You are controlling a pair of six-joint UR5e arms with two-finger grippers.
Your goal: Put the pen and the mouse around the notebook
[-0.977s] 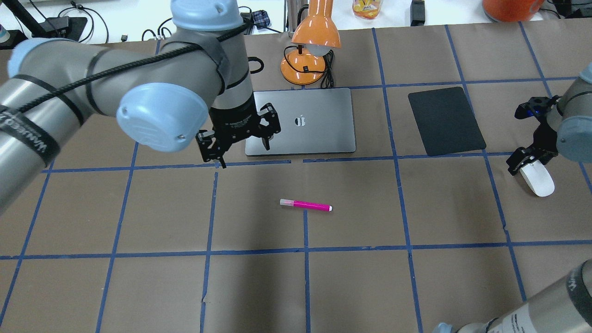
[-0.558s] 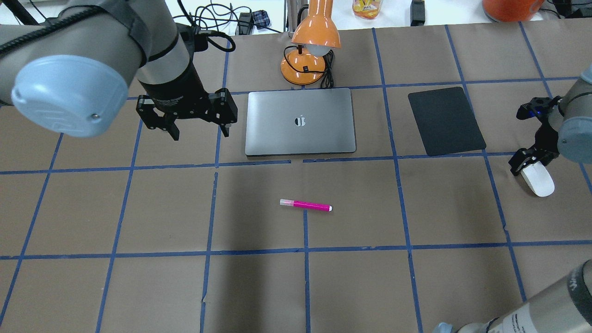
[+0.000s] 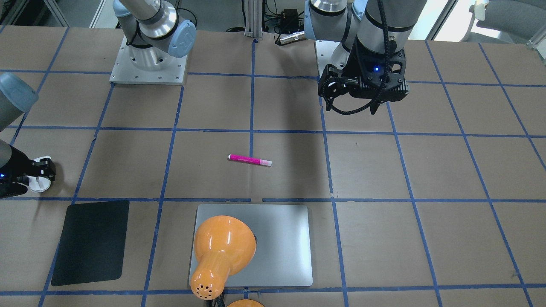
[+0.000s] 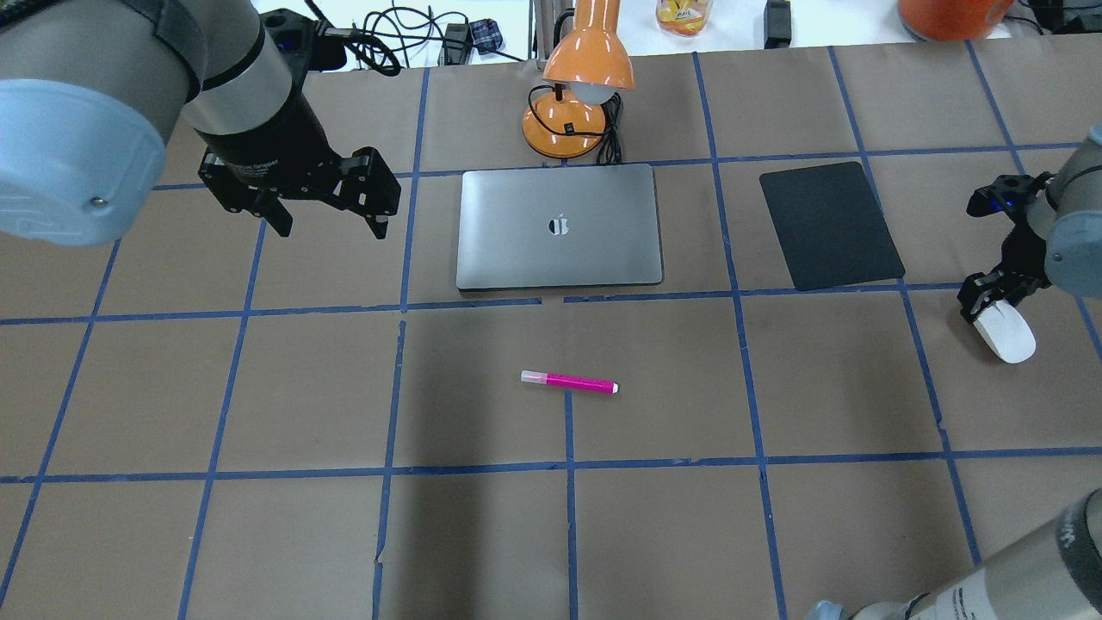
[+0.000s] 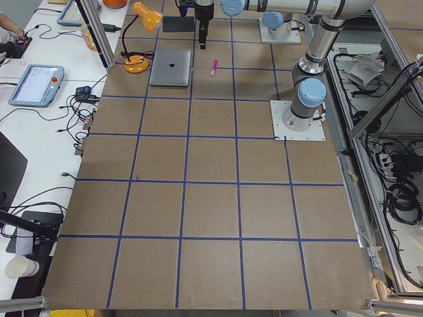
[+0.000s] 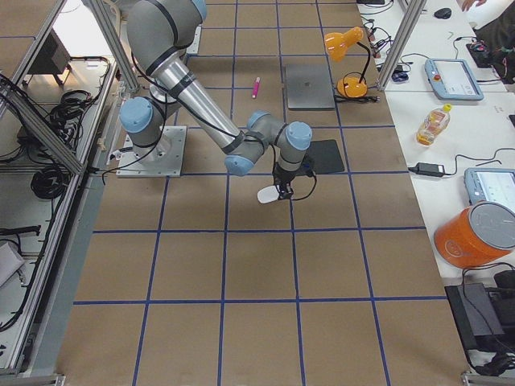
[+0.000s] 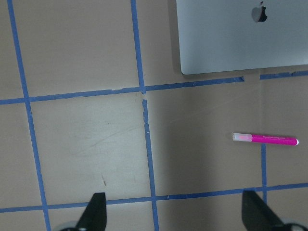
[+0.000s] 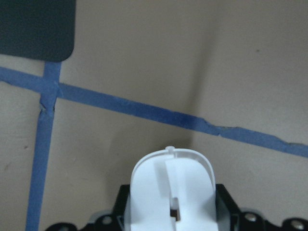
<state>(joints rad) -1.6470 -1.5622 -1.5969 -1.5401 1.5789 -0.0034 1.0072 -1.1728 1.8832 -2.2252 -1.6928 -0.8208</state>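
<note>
The robot's right gripper will release the white mouse on the middle of the thin black mat (image 3: 91,245).
The pink pen (image 4: 568,381) (image 3: 249,160) (image 7: 265,139) lies alone on the brown table, nearer the robot than the silver notebook (image 4: 560,226) (image 3: 281,243) (image 7: 240,33). My left gripper (image 4: 331,228) (image 3: 350,110) hangs open and empty above the table, left of the notebook. At the right side of the table my right gripper (image 4: 990,306) (image 3: 32,175) is shut on the white mouse (image 4: 1007,337) (image 3: 38,181) (image 8: 173,187). The mouse sticks out from between the fingers, just right of the black mat.
An orange desk lamp (image 4: 577,95) (image 3: 219,251) stands behind the notebook, with its shade over the notebook's far edge. A thin black mat (image 4: 829,226) (image 3: 91,241) lies to the notebook's right. Blue tape lines grid the table. Cables and clutter sit beyond the far edge.
My left arm has swung left, from over the notebook's left edge to beside it, gripper still open. My right gripper has shifted slightly right with the mouse. The pen has not moved.
</note>
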